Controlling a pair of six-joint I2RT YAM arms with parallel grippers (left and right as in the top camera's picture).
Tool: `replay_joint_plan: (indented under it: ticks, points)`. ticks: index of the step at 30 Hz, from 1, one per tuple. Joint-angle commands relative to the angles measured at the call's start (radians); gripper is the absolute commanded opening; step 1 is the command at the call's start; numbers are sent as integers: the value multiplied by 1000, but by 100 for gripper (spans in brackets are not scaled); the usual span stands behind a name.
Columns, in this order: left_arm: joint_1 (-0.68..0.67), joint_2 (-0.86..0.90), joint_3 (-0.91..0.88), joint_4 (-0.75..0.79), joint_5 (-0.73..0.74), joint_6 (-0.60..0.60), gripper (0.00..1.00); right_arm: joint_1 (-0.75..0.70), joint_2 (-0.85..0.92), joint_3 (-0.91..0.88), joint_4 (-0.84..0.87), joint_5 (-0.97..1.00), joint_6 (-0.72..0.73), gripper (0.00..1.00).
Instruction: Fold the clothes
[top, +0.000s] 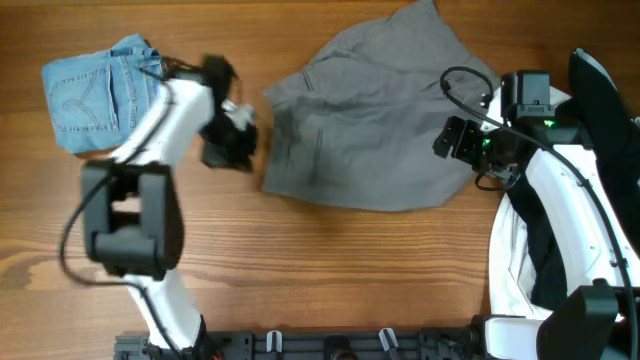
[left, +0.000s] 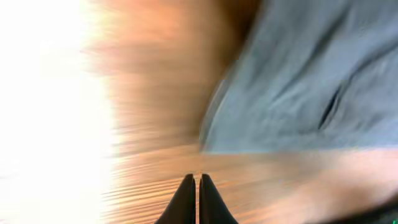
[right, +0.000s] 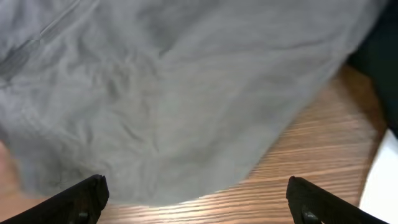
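Observation:
My left gripper is closed over the wood next to the grey shorts, so I need to open it and grab the shorts' near corner (top: 271, 186) before I lift with both grippers.
Large grey shorts (top: 375, 125) lie crumpled at the table's middle back. They also show in the left wrist view (left: 311, 81) and in the right wrist view (right: 174, 93). Folded light-blue denim shorts (top: 95, 95) lie at the far left. My left gripper (top: 232, 140) is shut and empty, just left of the grey shorts' left edge; its fingertips (left: 194, 180) are over bare wood. My right gripper (top: 455, 140) is open and empty at the shorts' right edge, its fingers (right: 196, 193) wide apart above the hem.
A pile of black and white garments (top: 590, 200) lies along the right edge under the right arm. Wooden tabletop (top: 330, 270) stretches in front of the shorts. A black rail runs along the front edge.

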Motion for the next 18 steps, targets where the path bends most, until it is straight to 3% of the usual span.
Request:
replay_joint_plan:
  ticks: [1, 2, 3, 5, 6, 7, 11, 14, 18]
  points:
    - [127, -118, 35, -14, -72, -58, 4, -4, 59, -20, -2, 65, 51, 96]
    - [138, -121, 35, -23, -50, -57, 4, -4, 90, -37, -1, 64, 57, 97]
    - [134, -119, 33, -21, 19, -43, 11, -5, 115, -40, 4, 60, 59, 98]
    - [97, -118, 8, -3, 132, 41, 44, -5, 121, -39, 31, 57, 18, 100]
    - [31, -117, -56, 49, 139, 47, 71, -5, 106, -29, 28, 57, 11, 100]
    - [-8, -113, -104, 93, 139, 47, 79, -6, 94, -27, 27, 57, -3, 100]
    - [-106, -85, -277, 249, 139, -8, 83, -6, 82, -27, 23, 57, -9, 100]
    - [-117, -72, -353, 338, 222, -13, 84, -6, 82, -27, 26, 57, -9, 100]
    - [-118, -23, -432, 470, 251, -32, 79, -6, 82, -27, 27, 57, -9, 100]
